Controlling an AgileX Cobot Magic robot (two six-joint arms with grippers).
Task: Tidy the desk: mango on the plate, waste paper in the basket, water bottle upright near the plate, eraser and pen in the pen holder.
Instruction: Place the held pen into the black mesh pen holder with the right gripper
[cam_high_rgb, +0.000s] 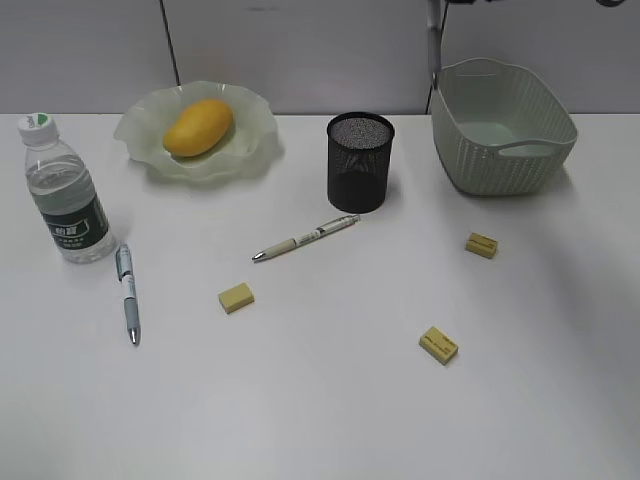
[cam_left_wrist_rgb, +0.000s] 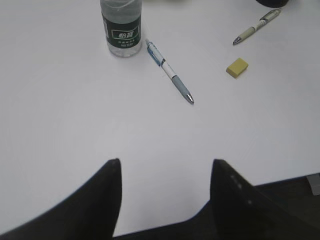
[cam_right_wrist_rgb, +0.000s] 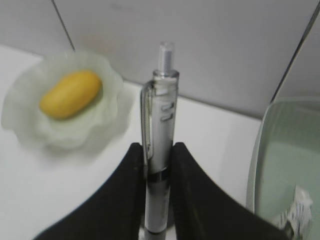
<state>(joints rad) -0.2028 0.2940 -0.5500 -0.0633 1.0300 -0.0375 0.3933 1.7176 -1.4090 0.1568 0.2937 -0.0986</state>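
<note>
The robot's right gripper will release the silver pen, now held upright beside the basket, inside the black pen holder (cam_high_rgb: 345, 136), against the holder's rim nearest the mango's plate.
My right gripper (cam_right_wrist_rgb: 157, 146) is shut on a silver pen (cam_right_wrist_rgb: 162, 100), held upright; in the exterior view that pen (cam_high_rgb: 433, 40) hangs at the top edge beside the basket (cam_high_rgb: 490, 160). The waste paper (cam_right_wrist_rgb: 296, 210) lies inside the basket (cam_right_wrist_rgb: 270, 150). The mango (cam_high_rgb: 198, 127) rests on the plate (cam_high_rgb: 140, 135). Left of the plate the water bottle (cam_high_rgb: 65, 200) stands upright. The pen holder (cam_high_rgb: 360, 160) stands mid-desk. Two more pens (cam_high_rgb: 305, 238) (cam_high_rgb: 127, 292) and three yellow erasers (cam_high_rgb: 236, 297) (cam_high_rgb: 438, 344) (cam_high_rgb: 481, 244) lie on the desk. My left gripper (cam_left_wrist_rgb: 166, 162) is open and empty.
The left gripper hovers over the white desk (cam_left_wrist_rgb: 75, 125) near its front edge, with the bottle (cam_left_wrist_rgb: 121, 30), a pen (cam_left_wrist_rgb: 170, 72) and an eraser (cam_left_wrist_rgb: 237, 67) beyond it. A grey wall stands behind the desk.
</note>
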